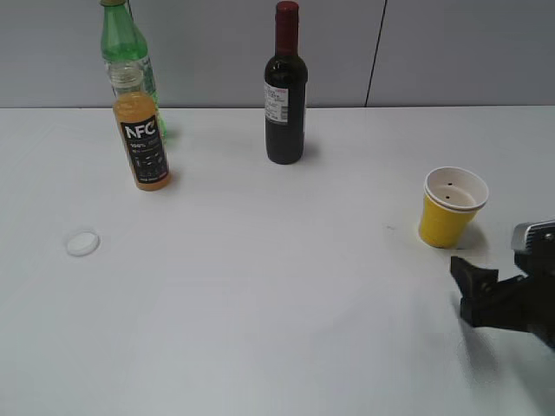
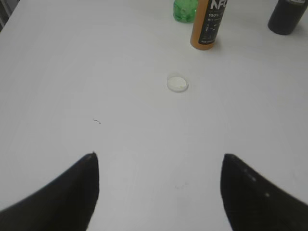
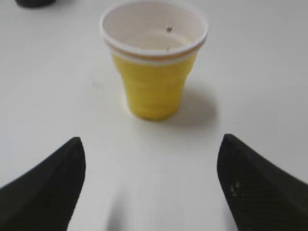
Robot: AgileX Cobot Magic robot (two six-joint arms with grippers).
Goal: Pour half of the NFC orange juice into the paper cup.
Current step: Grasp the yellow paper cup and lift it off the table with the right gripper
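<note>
The yellow paper cup is next for my right gripper to grab by the body (image 1: 445, 225) (image 3: 153, 91). It should close below the cup's white rim so the cup's opening stays clear.
The NFC orange juice (image 1: 144, 139) stands upright at the back left, orange with a black label, and no cap shows on its neck. Its lower part shows at the top of the left wrist view (image 2: 208, 26). The yellow paper cup (image 1: 451, 208) stands upright on the right, white inside. My right gripper (image 1: 475, 286) is open just in front of the cup (image 3: 154, 67), apart from it, jaws (image 3: 151, 138) empty. My left gripper (image 2: 159, 154) is open and empty, well short of the bottle; it does not show in the exterior view.
A small white round cap (image 1: 82, 243) lies on the table in front of the juice and also shows in the left wrist view (image 2: 177, 83). A taller green bottle (image 1: 127, 52) stands right behind the juice. A dark wine bottle (image 1: 285, 91) stands at back centre.
</note>
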